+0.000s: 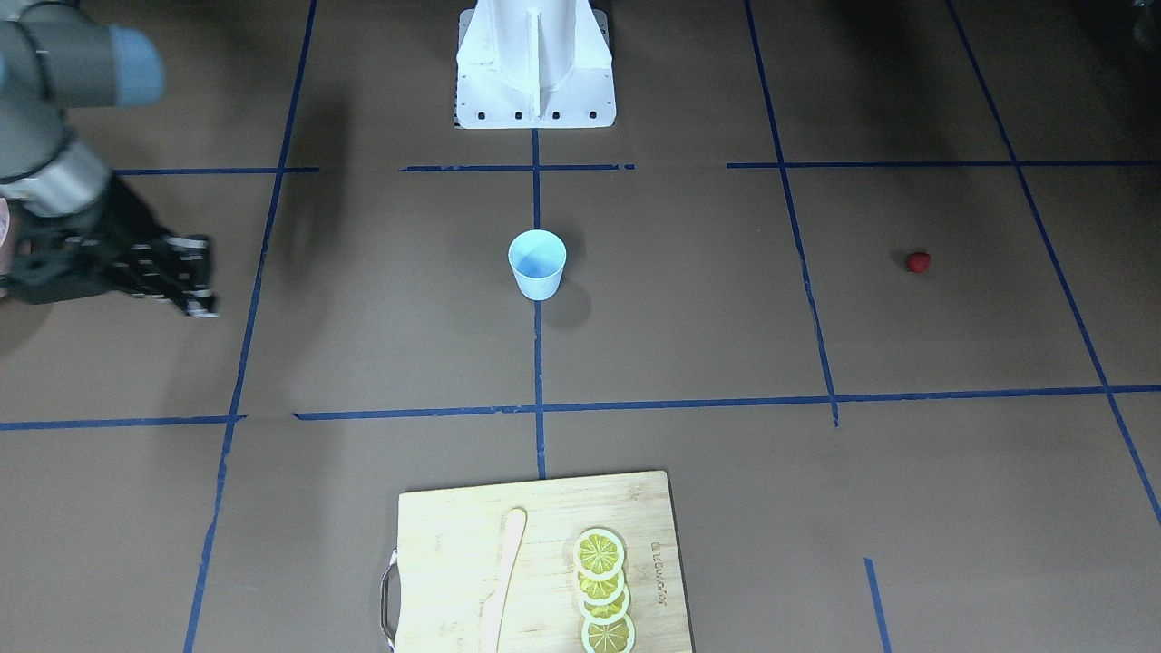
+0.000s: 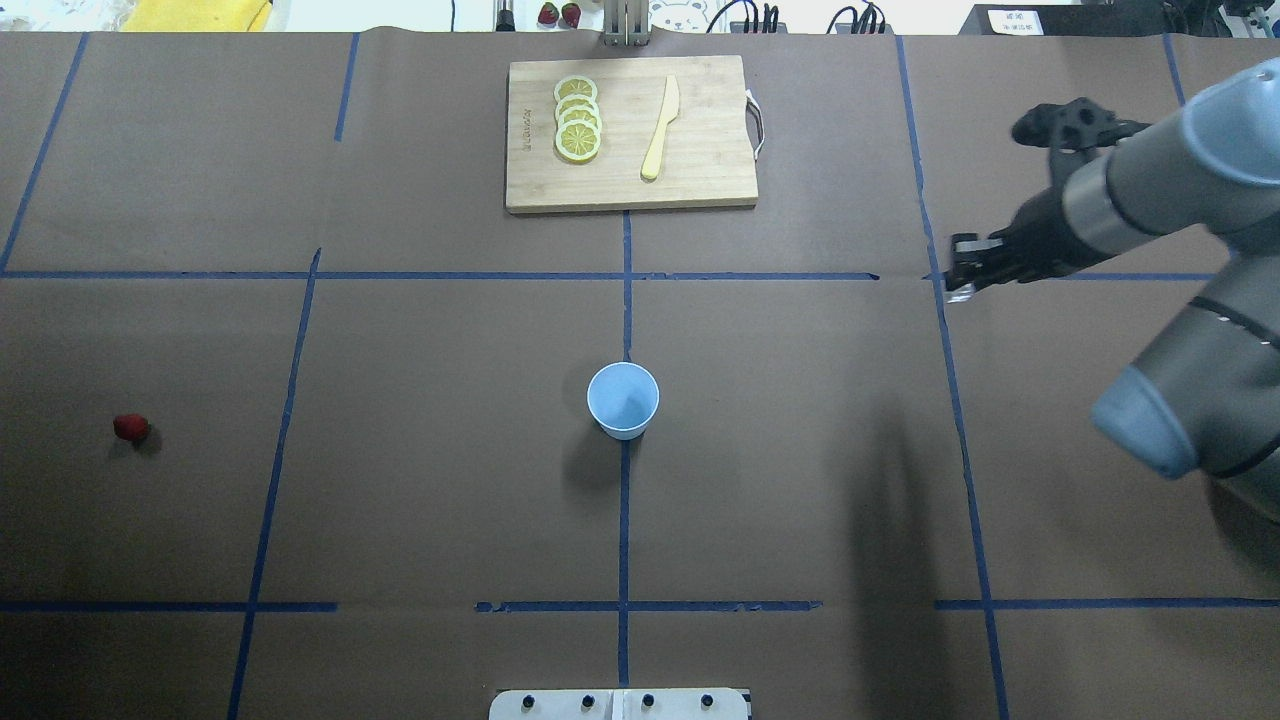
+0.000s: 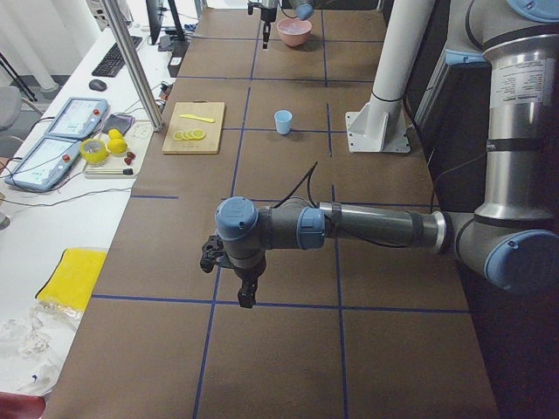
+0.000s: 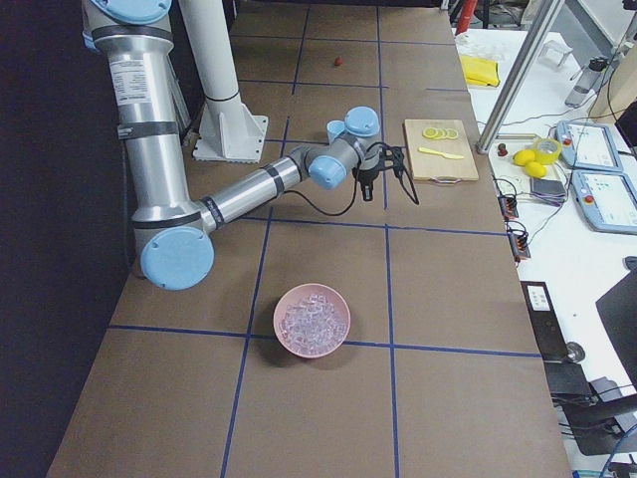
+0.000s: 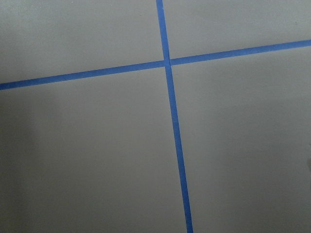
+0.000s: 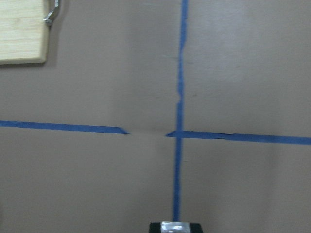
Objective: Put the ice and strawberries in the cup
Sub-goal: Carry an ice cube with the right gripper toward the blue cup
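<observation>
My right gripper will release the ice inside the pale blue cup [image 1: 536, 257] in front of the white robot base.
The pale blue cup [image 2: 623, 400] stands upright at the table's middle and looks empty; it also shows in the front view [image 1: 537, 263]. One dark-red strawberry [image 2: 131, 428] lies far out on my left side. The ice [image 4: 312, 319] is heaped in a pink bowl [image 4: 279, 329] on my right end. My right gripper [image 2: 957, 285] hangs above a tape cross, well right of the cup. Its fingertips [image 6: 175, 227] show as one block, most likely closed on something small. My left gripper [image 3: 247, 297] points down over bare table, and I cannot tell its state.
A wooden cutting board [image 2: 700, 180] at the far middle edge carries lemon slices [image 2: 577, 118] and a pale knife [image 2: 660, 128]. The white robot base [image 1: 535, 68] stands behind the cup. Blue tape lines grid the brown table.
</observation>
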You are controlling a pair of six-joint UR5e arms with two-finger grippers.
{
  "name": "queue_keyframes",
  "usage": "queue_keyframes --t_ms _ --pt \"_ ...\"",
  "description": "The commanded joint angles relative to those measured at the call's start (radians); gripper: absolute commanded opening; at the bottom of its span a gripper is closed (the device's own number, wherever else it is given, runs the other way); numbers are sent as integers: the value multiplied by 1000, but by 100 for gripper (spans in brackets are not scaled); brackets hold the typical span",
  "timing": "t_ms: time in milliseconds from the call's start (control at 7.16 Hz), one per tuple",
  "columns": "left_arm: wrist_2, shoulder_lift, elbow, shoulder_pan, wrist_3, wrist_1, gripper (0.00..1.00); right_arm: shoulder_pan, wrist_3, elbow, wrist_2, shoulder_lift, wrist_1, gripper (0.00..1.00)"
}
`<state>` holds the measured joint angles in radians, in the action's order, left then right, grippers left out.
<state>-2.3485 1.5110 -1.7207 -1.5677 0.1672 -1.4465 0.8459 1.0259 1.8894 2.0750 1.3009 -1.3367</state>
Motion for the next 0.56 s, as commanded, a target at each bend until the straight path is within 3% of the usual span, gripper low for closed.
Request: queue_keyframes --t_ms 0,140,419 --pt "0 0 -2 0 0 0 100 -242 216 -18 -227 -305 -291 0" --pt "0 0 -2 0 0 0 100 -317 311 -56 -281 -412 -349 0" --pt "0 0 1 0 0 0 100 -422 416 -159 -386 -524 -351 0"
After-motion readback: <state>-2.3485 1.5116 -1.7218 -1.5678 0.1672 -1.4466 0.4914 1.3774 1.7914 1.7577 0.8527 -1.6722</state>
